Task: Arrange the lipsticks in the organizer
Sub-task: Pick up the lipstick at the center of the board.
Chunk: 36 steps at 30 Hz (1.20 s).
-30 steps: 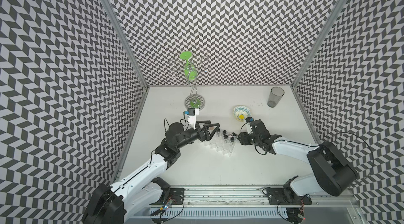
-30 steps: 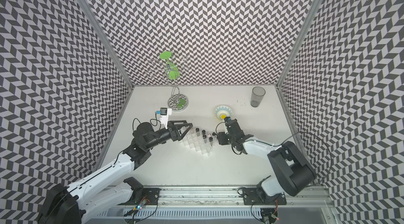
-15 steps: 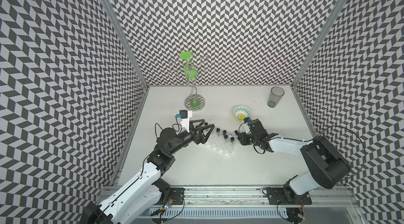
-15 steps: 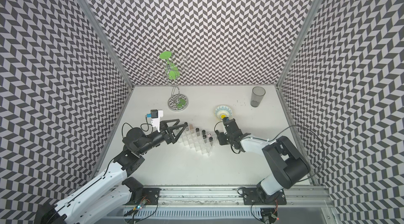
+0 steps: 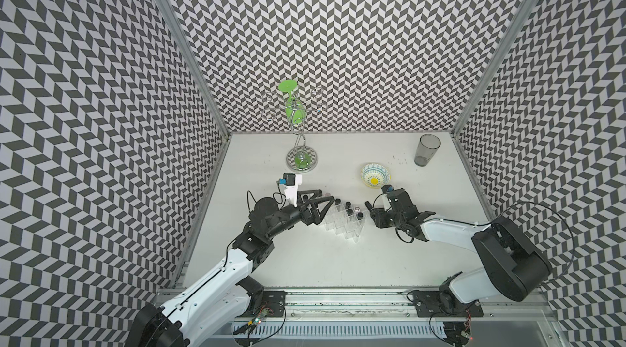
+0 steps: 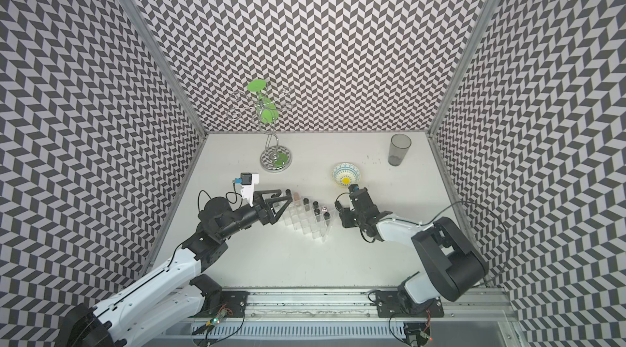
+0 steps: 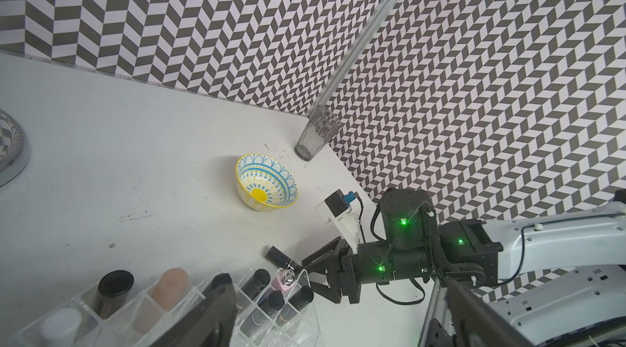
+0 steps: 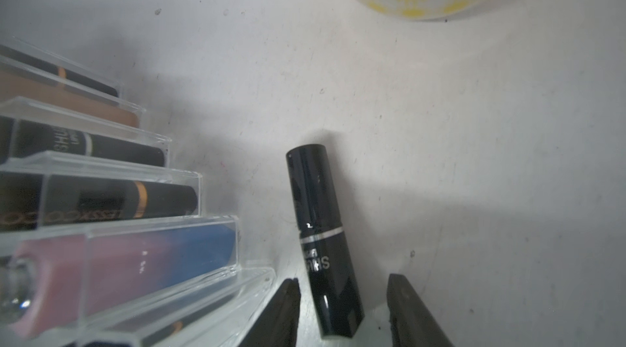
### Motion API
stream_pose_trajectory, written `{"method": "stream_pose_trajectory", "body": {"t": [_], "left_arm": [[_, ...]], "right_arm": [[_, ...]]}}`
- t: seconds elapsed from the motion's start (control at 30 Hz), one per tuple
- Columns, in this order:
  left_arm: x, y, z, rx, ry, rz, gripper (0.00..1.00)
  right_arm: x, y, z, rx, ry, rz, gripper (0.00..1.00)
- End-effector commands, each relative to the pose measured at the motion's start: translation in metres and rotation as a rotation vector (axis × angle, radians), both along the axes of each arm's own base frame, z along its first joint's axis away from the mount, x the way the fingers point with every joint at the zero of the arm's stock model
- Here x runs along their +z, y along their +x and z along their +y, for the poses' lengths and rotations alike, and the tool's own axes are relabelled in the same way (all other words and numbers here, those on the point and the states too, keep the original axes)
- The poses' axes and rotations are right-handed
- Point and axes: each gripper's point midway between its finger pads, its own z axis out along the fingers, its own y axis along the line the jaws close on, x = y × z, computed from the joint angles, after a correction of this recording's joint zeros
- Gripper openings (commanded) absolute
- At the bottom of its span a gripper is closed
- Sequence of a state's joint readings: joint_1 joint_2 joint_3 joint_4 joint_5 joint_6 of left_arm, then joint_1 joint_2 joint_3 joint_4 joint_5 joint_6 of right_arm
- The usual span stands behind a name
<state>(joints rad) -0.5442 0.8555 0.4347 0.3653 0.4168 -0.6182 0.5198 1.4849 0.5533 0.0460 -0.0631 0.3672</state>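
My left gripper is going to take the black lipstick from my right gripper by closing on the lipstick's loose end (image 5: 368,203) (image 7: 271,252).
The clear stepped organizer (image 5: 342,223) (image 6: 305,223) stands mid-table with several lipsticks upright in its cells: black (image 7: 113,282), beige (image 7: 172,281), white (image 7: 64,325) and blue-pink (image 8: 135,260). One black lipstick (image 8: 321,226) (image 5: 367,205) (image 7: 283,258) lies on the table just off the organizer's right end. My right gripper (image 8: 342,282) (image 5: 372,214) is down at the table, open, its fingers straddling that tube's end with a gap on each side. My left gripper (image 5: 327,195) (image 6: 286,194) hangs wide open above the organizer's left end, holding nothing.
A patterned yellow-centred bowl (image 5: 375,175) (image 7: 267,181) sits just behind the right gripper. A tall grey tumbler (image 5: 426,150) stands at the back right. A wire stand (image 5: 301,159) with green discs is at the back centre. Patterned walls enclose three sides.
The left arm's wrist and elbow have shifted a little while its open gripper stays over the organizer's left end. The right gripper stays at the lying lipstick.
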Motion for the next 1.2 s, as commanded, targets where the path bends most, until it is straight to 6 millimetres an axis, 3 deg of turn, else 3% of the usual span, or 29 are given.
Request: {"method": "stream_pose_trajectory", "body": {"t": [0.0, 0.13, 0.3, 0.43, 0.53, 0.73, 0.87, 1.0, 1.17], "left_arm": [[0.006, -0.003, 0.001, -0.008, -0.005, -0.034, 0.99], [0.008, -0.003, 0.003, 0.0, -0.008, -0.041, 1.0], [0.006, -0.001, 0.006, 0.021, -0.005, -0.039, 1.0], [0.003, -0.002, 0.004, 0.01, -0.009, -0.037, 1.0], [0.004, -0.007, 0.001, -0.025, -0.009, -0.07, 1.0], [0.001, -0.032, -0.026, -0.198, 0.088, -0.242, 1.0], [-0.005, -0.043, -0.048, -0.223, 0.327, -0.466, 1.0], [-0.012, -0.057, -0.065, -0.166, 0.537, -0.693, 1.0], [-0.023, -0.047, -0.07, -0.131, 0.725, -0.79, 1.0]], "right_arm": [[-0.021, -0.013, -0.012, -0.025, -0.061, 0.077, 0.44], [-0.03, -0.014, -0.008, -0.014, -0.083, 0.102, 0.41], [-0.031, -0.013, -0.008, -0.013, -0.09, 0.109, 0.19], [-0.019, -0.014, -0.007, -0.011, -0.084, 0.103, 0.18], [0.002, -0.019, -0.004, 0.009, -0.055, 0.106, 0.16], [0.074, -0.038, 0.008, 0.102, 0.055, 0.07, 0.16], [0.111, -0.07, 0.026, 0.258, 0.164, 0.116, 0.16], [0.127, -0.095, 0.022, 0.33, 0.165, 0.16, 0.16], [0.139, -0.121, 0.024, 0.415, 0.191, 0.245, 0.16]]}}
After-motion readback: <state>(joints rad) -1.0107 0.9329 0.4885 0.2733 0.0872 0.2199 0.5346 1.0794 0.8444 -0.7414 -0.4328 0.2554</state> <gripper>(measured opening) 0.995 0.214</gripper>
